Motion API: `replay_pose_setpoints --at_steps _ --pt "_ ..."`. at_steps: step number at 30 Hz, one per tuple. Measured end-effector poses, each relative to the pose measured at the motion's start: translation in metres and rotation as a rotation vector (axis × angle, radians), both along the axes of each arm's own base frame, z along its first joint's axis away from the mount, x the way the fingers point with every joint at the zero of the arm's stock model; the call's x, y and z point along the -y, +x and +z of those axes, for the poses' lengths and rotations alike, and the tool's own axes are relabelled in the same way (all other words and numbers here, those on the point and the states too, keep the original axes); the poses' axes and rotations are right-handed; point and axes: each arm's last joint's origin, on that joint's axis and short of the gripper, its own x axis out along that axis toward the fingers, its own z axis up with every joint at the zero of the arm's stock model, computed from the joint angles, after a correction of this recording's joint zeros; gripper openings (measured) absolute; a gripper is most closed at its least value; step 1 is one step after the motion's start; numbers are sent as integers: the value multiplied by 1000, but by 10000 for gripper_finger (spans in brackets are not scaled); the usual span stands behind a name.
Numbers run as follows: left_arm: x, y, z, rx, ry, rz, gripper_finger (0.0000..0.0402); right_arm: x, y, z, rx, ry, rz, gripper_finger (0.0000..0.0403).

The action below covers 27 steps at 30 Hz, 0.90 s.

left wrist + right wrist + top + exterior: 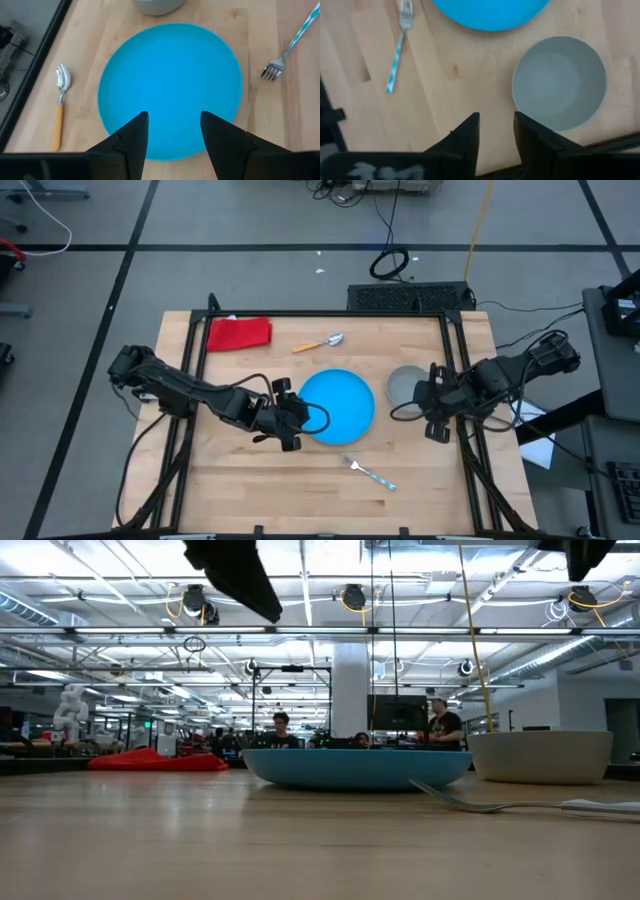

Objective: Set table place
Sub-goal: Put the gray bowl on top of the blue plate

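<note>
Next, I move my right gripper to the near side of the grey bowl's rim (402, 406) (514, 89) and close it there.
The round blue plate (337, 406) lies flat at the middle of the light-wood table (250, 480). The grey bowl (403, 384) stands just right of it, and shows in the low view (540, 755). The orange-handled spoon (320, 343) lies beyond the plate. The fork (370, 473) lies on the near side. My left gripper (172, 125) is open and raised over the plate's left edge (150, 150). My right gripper (496, 127) is part open and raised over bare table beside the bowl (560, 82), on its near right.
A red cloth (239, 332) lies at the table's far left corner. The black frame rails (190, 360) run along the left and right sides. Bare wood shows on the near half of the table around the fork. People sit in the room beyond the table (280, 730).
</note>
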Motion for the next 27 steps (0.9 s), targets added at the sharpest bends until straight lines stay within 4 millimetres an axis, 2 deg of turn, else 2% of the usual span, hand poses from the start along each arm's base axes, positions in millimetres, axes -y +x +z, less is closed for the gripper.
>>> replay_pose_setpoints --at_steps 4,10,16,19,23,27 --pt "-1 -1 -9 -3 -12 -5 186 -4 8 -3 -62 -32 28 150" --pt "-2 -1 -10 -6 -5 -4 186 -9 20 -14 -128 -70 94 182" --pt "-3 -2 -11 -16 36 13 186 -11 26 -28 -171 -101 139 187" --pt "-6 -3 -18 -9 63 30 186 -12 28 -37 -173 -105 149 187" --pt "-17 -10 -27 66 33 41 186 -11 28 -47 -187 -117 167 187" --pt "-27 -25 -35 151 -35 6 186 -9 30 -54 -181 -138 180 187"
